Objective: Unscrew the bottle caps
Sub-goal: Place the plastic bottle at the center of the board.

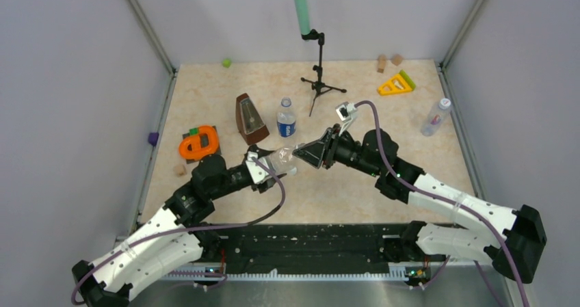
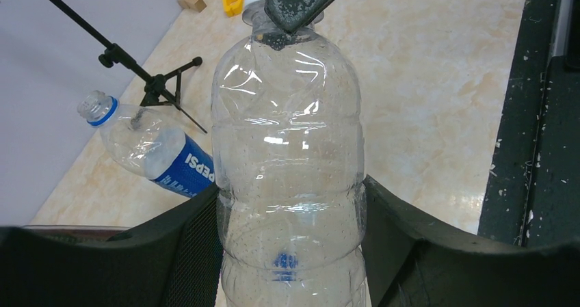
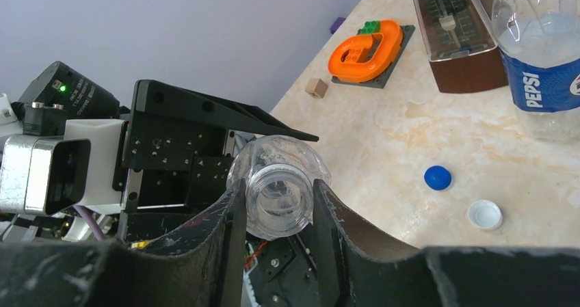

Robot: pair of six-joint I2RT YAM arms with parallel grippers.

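Observation:
Next, I release the plain clear bottle from my right gripper on the table [image 1: 316, 136] between the blue-labelled bottle and the bluish bottle, close beside the blue-labelled one.
My left gripper [image 2: 291, 204] is shut on the body of a plain clear bottle [image 2: 287, 136] and holds it tilted above the table [image 1: 284, 158]. My right gripper [image 3: 279, 197] has its fingers pressed against both sides of that bottle's neck, whose mouth [image 3: 277, 196] is open with no cap on it. A dark blue cap [image 3: 438, 177] and a white cap [image 3: 484, 215] lie loose on the table. The blue-labelled bottle [image 1: 286, 119] stands behind, its neck uncapped [image 2: 96, 105]. A bluish bottle [image 1: 436, 117] with a white cap [image 1: 444, 103] stands at the right.
A brown metronome [image 1: 250, 119] and an orange toy [image 1: 199, 143] sit to the left. A microphone stand [image 1: 319, 81] rises at the back centre. A yellow triangle [image 1: 396, 83] and wooden blocks [image 1: 381, 63] lie at the back right. Walls enclose the table.

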